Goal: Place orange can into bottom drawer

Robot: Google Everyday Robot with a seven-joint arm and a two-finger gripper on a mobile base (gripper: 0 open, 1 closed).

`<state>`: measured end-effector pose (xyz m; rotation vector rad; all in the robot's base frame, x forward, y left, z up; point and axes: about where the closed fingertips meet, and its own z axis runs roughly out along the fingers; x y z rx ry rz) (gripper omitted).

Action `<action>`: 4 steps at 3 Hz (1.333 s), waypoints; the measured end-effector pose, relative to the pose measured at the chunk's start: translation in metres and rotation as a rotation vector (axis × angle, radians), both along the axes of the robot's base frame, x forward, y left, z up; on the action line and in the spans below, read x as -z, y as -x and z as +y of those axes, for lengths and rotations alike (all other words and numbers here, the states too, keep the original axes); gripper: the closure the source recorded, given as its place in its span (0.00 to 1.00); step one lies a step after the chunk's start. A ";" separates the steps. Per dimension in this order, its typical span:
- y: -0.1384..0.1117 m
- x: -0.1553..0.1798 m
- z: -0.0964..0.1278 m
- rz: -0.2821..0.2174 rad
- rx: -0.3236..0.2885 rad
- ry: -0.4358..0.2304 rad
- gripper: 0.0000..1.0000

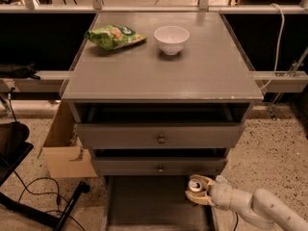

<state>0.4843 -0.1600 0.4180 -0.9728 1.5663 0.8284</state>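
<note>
The gripper should release the orange can, now still high above the drawer, on the bottom drawer's grey bottom (180, 210), between that drawer's middle and the side by the robot's arm.
The orange can (195, 186) shows its silver pull-tab top and stands upright between my gripper's fingers. My gripper (199, 191) is shut on the can at the right side of the bottom drawer (144, 203), still high over its flat grey floor. The bottom drawer is pulled out below the two upper drawers with round knobs (161, 139). My white arm (260, 208) comes in from the lower right.
On the cabinet top (163, 66) lie a green chip bag (113, 36) and a white bowl (171, 39). A cardboard box (65, 146) stands left of the cabinet. Black cables and a stand leg (48, 201) lie on the floor at lower left.
</note>
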 end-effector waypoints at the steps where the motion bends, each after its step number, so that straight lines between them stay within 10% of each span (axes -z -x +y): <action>1: -0.001 0.003 0.000 0.002 0.002 -0.002 1.00; 4: -0.017 0.148 0.021 -0.085 -0.157 0.048 1.00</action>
